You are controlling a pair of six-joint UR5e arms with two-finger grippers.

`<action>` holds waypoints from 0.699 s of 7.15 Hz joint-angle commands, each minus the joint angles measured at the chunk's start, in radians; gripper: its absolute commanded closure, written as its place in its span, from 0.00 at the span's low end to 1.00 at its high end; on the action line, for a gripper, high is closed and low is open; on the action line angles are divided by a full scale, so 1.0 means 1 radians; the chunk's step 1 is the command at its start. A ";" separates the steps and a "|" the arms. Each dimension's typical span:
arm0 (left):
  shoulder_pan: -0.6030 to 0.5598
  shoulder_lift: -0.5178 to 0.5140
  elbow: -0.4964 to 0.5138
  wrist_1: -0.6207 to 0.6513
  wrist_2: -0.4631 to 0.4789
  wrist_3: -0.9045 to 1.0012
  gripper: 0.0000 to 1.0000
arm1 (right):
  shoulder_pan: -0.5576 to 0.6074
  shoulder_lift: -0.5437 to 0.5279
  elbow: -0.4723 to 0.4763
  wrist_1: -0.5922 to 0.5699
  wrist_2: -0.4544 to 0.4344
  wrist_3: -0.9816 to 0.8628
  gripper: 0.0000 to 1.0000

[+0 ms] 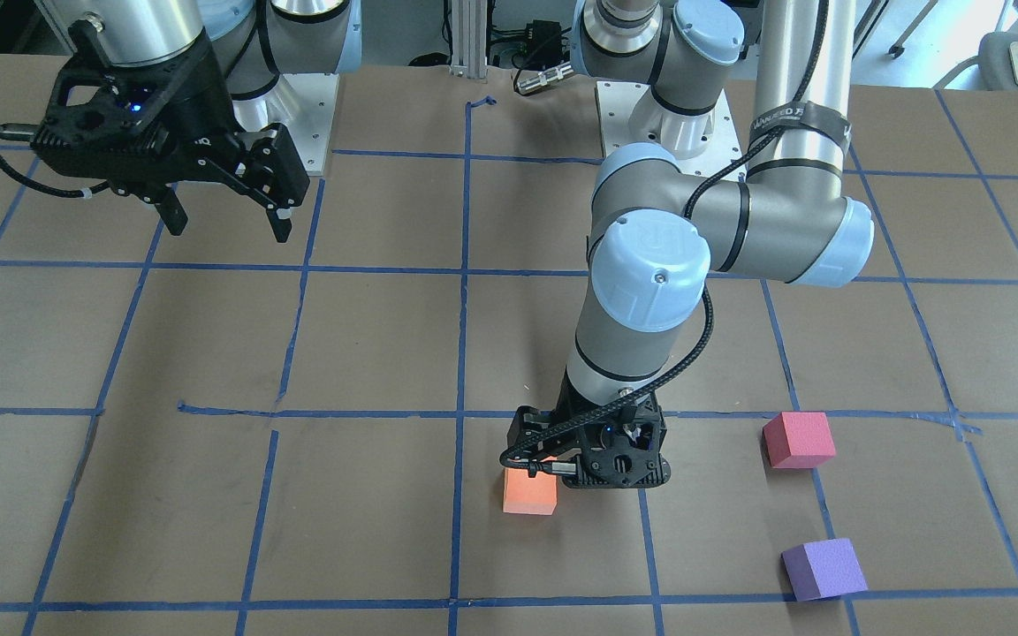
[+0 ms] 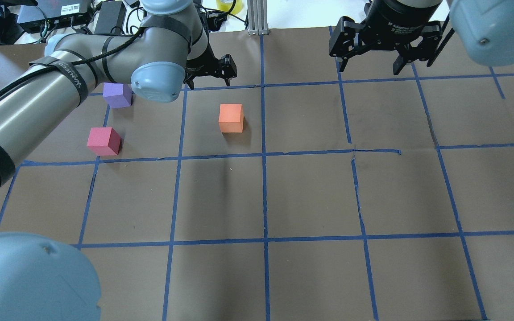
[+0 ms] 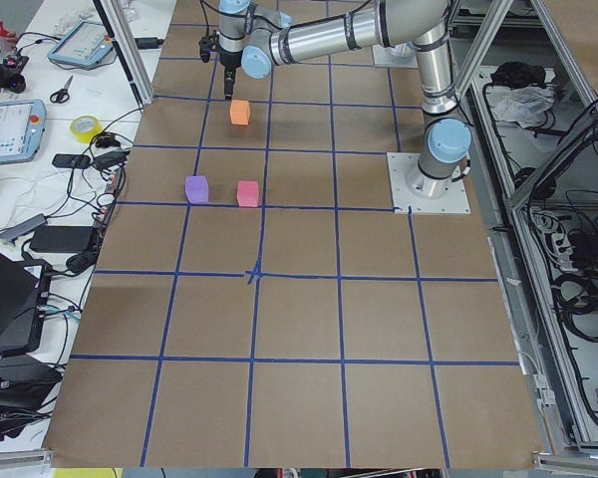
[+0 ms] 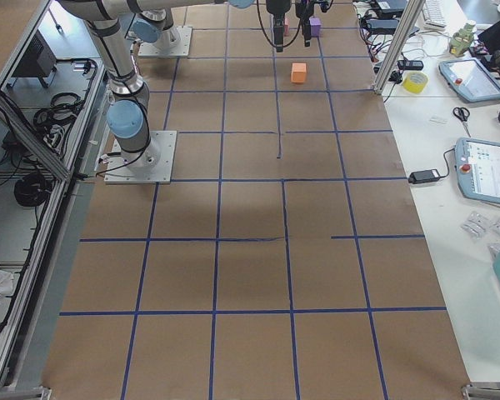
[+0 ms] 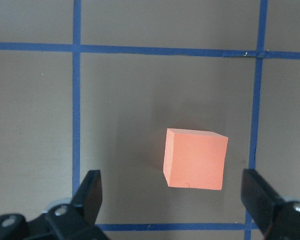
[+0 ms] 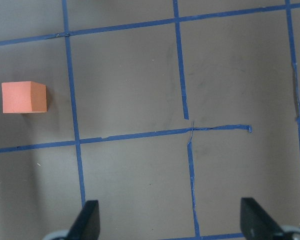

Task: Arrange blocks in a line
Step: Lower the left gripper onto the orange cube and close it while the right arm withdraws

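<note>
My left gripper is to close on the orange block's opposite sides (image 1: 529,492) (image 5: 196,159), so that it can move toward the pinkish-red and purple blocks.
The orange block (image 2: 231,118) sits on the brown table and shows in the left wrist view (image 5: 195,158) between the two spread fingers. My left gripper (image 1: 587,461) is open and empty and hovers above the orange block. The pinkish-red block (image 2: 104,141) and the purple block (image 2: 118,95) lie apart from each other to the left of the orange one, under my left arm. My right gripper (image 2: 375,58) is open and empty, raised over the far right of the table, away from all the blocks.
The table is brown paper with a grid of blue tape (image 2: 263,154). The arm bases (image 1: 650,115) stand at the robot's edge of the table. Tablets, tape and cables (image 3: 80,127) lie on a side bench beyond the table's far edge.
</note>
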 commanded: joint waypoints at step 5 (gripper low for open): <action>-0.044 -0.171 -0.036 0.168 -0.032 -0.099 0.00 | -0.024 -0.003 0.006 -0.004 0.011 -0.024 0.00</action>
